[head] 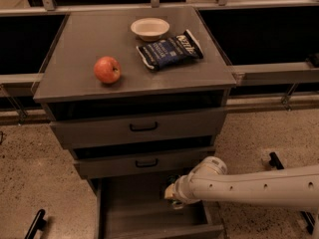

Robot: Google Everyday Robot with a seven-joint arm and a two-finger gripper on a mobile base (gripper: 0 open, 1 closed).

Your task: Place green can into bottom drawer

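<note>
The green can will be released on the middle of the bottom drawer's grey bottom [158, 209].
The bottom drawer [130, 210] is pulled open below the two upper drawers and shows its plain grey inside. My white arm reaches in from the right, and my gripper [171, 192] hangs low over the drawer's right half, just under the middle drawer's front. It is shut on the green can [172, 181]. Only a small dark green part of the can shows above the gripper, and the rest is hidden by the wrist.
On the cabinet top lie a red apple [107, 69], a white bowl [149, 28] and a dark blue chip bag [170, 50]. The top drawer [143, 127] and the middle drawer [146, 163] stick out slightly above the gripper. Speckled floor lies on both sides.
</note>
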